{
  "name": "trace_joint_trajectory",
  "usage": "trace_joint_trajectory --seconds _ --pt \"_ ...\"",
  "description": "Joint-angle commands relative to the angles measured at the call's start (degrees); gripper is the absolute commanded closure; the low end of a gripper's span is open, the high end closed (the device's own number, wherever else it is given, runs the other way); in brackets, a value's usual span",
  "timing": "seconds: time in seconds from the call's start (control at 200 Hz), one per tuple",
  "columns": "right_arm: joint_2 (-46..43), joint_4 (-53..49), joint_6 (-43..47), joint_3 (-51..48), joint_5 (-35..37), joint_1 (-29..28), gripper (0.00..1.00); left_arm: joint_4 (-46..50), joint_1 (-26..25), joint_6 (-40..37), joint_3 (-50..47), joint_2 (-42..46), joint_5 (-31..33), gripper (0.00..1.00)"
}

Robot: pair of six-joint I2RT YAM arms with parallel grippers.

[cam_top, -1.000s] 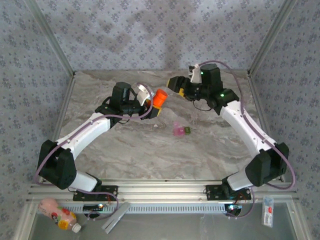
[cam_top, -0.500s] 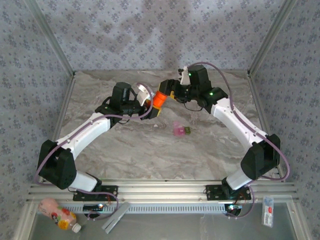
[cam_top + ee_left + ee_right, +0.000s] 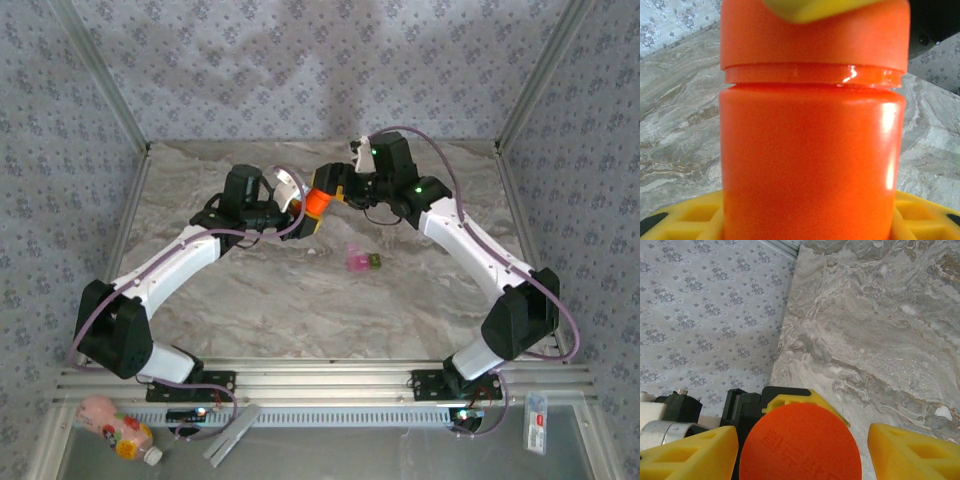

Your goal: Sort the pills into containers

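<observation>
The orange bottle's cap sits between the two open fingers of the robot's right gripper, so the gripper should next close on both cap sides (image 3: 852,455) and then turn.
My left gripper (image 3: 306,212) is shut on the small orange bottle (image 3: 320,197), holding it above the back middle of the table. In the left wrist view the bottle (image 3: 810,150) stands upright, capped, between yellow fingers (image 3: 680,220). My right gripper (image 3: 336,186) stands open over the cap (image 3: 800,445), with one yellow finger (image 3: 695,455) at the cap's edge and the other a sliver clear. The pink and green containers (image 3: 362,261) lie on the table in front. A tiny white bit (image 3: 312,252) lies left of them; I cannot tell if it is a pill.
Patterned walls and metal posts close the marble table (image 3: 250,300) on three sides. Beyond the front rail lie a pink and white bottle (image 3: 118,428), a grey strip (image 3: 232,432) and a small packet (image 3: 537,422).
The right gripper has swung left from the back right and come down over the bottle's cap, its jaws narrowing a little. The left arm and bottle have stayed put.
</observation>
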State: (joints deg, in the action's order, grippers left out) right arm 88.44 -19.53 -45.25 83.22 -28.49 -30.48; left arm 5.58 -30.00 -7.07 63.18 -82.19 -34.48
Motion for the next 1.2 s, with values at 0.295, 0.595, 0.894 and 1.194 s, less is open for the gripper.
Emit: trace_joint_trajectory --seconds 0.295,0.595,0.894,1.194 --pt "-0.65 -0.51 1.32 1.07 -2.26 -0.26 0.49 -1.67 -0.03 -0.59 2.07 0.1 -1.4 1.0" --pt "1.15 12.41 20.51 -4.04 -23.8 5.39 0.55 -1.54 -0.04 -0.31 1.84 1.4 -2.62 1.0" --pt "3.85 20.19 19.61 -5.58 -32.97 8.32 0.44 -2.59 -0.05 0.87 0.78 2.64 -3.16 1.0" --pt "-4.04 20.35 5.48 -7.99 -25.12 10.89 0.23 -2.53 -0.04 0.35 0.8 2.48 -2.7 1.0"
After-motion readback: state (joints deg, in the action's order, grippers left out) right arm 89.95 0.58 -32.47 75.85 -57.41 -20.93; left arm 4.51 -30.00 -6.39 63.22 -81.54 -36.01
